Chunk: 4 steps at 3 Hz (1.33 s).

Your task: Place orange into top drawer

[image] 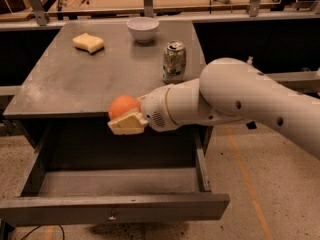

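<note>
The robot's gripper should release the orange inside the open top drawer, midway [123, 153] between its sides, well behind the knob of the drawer.
The orange [121, 106] is a smooth round fruit held in my gripper [125, 118], whose cream fingers [127, 124] are shut on it. It hangs just past the front edge of the grey tabletop [70, 84], above the open top drawer [115, 186]. The drawer is pulled out towards the camera; its flat grey front panel has a small central knob [112, 216]. Its inside looks bare. My white arm reaches in from the right.
On the tabletop stand a soda can [174, 61], a white bowl [143, 29] at the back and a wavy yellow sponge [88, 42] at the back left. A workbench with rails runs behind the table.
</note>
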Tool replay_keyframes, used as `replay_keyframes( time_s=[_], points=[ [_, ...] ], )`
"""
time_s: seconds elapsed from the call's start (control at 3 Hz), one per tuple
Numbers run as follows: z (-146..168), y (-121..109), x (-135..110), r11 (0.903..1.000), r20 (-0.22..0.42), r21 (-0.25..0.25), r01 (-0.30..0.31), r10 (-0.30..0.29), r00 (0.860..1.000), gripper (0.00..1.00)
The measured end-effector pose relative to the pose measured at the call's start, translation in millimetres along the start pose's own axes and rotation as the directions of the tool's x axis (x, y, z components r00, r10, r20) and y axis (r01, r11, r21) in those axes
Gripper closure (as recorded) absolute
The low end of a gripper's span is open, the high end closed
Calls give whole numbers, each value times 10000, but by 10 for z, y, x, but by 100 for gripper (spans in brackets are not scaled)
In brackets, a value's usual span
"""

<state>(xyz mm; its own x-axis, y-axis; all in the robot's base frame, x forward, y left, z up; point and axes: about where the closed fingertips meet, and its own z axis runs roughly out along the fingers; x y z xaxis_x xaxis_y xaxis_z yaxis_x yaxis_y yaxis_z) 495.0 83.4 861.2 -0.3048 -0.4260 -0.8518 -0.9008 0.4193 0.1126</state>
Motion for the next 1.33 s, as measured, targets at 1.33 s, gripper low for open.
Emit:
replay_keyframes(
  time_s=[1.33],
  points=[
    [875,-118,1171,9795,-2202,-988,-1755,1504,9638,85]
  ],
)
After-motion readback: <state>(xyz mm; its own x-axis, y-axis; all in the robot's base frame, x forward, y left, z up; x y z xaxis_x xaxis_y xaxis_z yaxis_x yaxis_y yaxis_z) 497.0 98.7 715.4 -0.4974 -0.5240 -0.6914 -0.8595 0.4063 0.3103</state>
